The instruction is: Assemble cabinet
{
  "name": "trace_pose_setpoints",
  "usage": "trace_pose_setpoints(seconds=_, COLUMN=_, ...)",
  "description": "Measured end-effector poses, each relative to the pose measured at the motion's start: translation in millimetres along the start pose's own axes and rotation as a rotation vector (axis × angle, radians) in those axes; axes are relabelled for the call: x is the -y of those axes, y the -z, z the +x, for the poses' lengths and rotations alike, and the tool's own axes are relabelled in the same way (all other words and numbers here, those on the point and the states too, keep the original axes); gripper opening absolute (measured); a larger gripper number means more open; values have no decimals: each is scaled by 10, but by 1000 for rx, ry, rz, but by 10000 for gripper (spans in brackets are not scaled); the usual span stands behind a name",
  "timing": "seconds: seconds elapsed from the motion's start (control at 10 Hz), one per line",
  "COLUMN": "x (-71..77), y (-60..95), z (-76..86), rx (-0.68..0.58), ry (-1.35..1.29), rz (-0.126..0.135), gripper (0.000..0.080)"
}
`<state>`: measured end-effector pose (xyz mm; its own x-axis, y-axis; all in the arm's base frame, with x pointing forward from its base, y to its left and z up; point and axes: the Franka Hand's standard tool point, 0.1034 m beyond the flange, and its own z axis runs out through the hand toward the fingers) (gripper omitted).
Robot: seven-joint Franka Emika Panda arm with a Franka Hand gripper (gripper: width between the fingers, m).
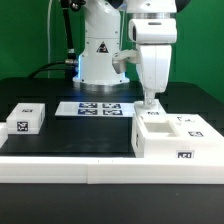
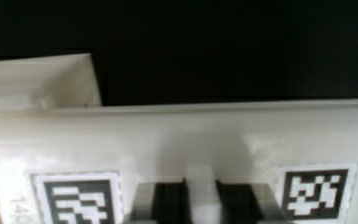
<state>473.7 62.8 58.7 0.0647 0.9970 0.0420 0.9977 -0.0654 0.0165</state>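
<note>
The white panel, now at the cabinet's far upper edge, will be let go by my gripper over the cabinet's open hollow [image 1: 160, 127], beside the tagged panel that is already on it.
The cabinet [image 1: 180, 138], a large white box with marker tags, stands on the black table at the exterior view's right. My gripper [image 1: 150, 103] is shut on the tagged panel at the cabinet's far upper edge. In the wrist view the tagged panel [image 2: 176, 140] fills the lower half of the picture, with a tag on either side of my gripper [image 2: 194, 200]. The two dark fingers [image 2: 163, 200] stand close together with a thin white ridge of the tagged panel between them, so the gripper is shut on that panel.
A small white tagged block [image 1: 25, 118] lies at the exterior view's left. The marker board [image 1: 100, 108] lies at the back middle, before the robot's base. A white ledge [image 1: 70, 165] runs along the front. Another white piece [image 2: 34, 85] shows beside the tagged panel.
</note>
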Motion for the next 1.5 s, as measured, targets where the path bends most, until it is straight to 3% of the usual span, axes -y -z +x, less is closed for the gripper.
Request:
trace_pose_setpoints(seconds=0.8, x=-77, y=-8, z=-21, rx=9, ry=39, rz=6, gripper=69)
trace_pose_setpoints(seconds=1.5, x=-805, y=-4, z=3, rx=-7, ry=16, rz=-21, gripper=70)
